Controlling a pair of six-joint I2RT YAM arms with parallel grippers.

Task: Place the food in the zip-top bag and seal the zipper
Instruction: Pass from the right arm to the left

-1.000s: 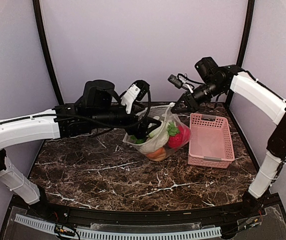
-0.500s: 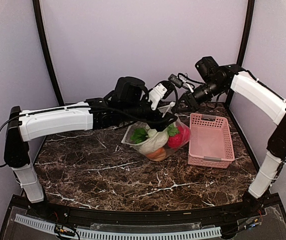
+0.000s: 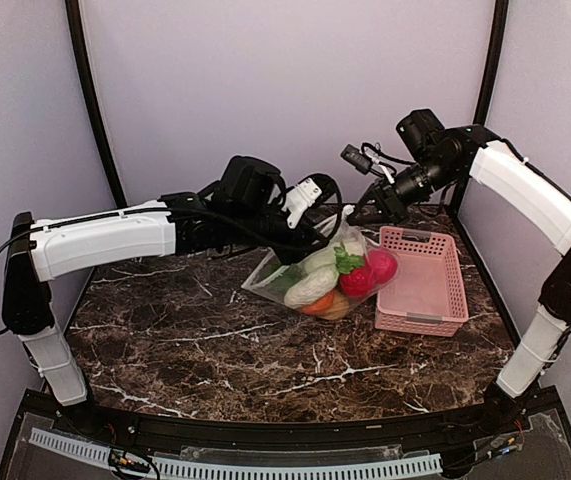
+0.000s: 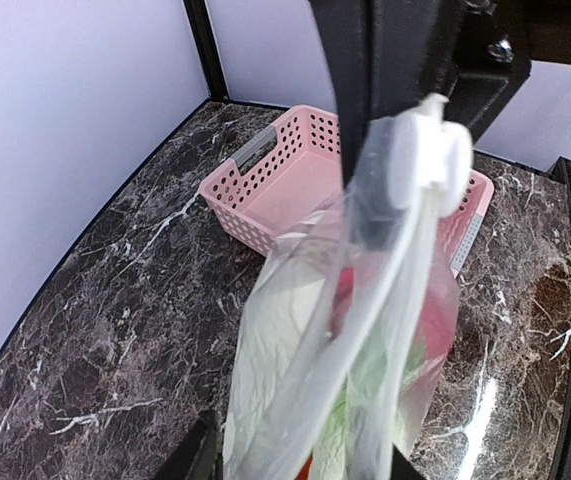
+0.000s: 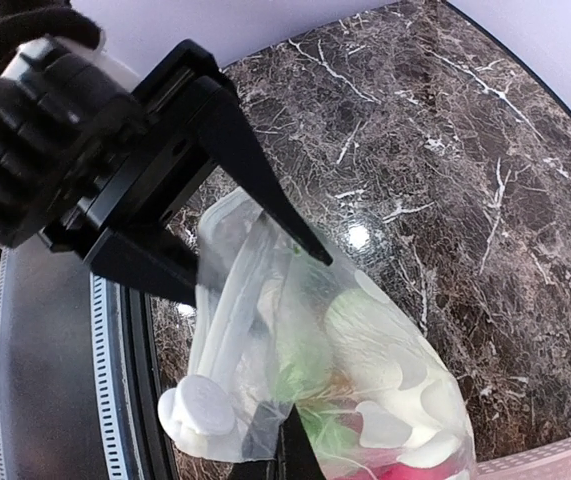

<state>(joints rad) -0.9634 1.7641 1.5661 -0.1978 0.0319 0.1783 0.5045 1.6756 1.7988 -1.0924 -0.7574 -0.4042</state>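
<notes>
My right gripper is holding the plastic next to the zipper's white knob, so it should open and grab the knob itself (image 5: 201, 405) while my left gripper pinches the bag.
The zip-top bag (image 3: 317, 262) hangs from its mouth, its bottom on the table, and leans against the basket. Inside lies the food: a white radish (image 3: 311, 288), green leaves (image 3: 346, 262), a red ball (image 3: 380, 266) and an orange piece (image 3: 317, 304). My right gripper (image 3: 363, 213) is shut on the bag's top corner (image 5: 265, 440), next to a white knob (image 5: 195, 408) at the end of the zipper (image 5: 220, 310). My left gripper (image 4: 300, 462) straddles the bag's mouth. Its fingers (image 4: 202, 455) stand apart with the gathered plastic (image 4: 295, 350) between them.
A pink slatted basket (image 3: 420, 300) stands at the right, touching the bag; it also shows in the left wrist view (image 4: 295, 185). Dark frame posts (image 3: 93, 110) rise at the back corners. Purple walls close the table on three sides.
The left arm swung right to the bag's mouth and its jaws narrowed round the plastic. The bag tipped right and now leans on the basket. The right gripper stayed shut.
</notes>
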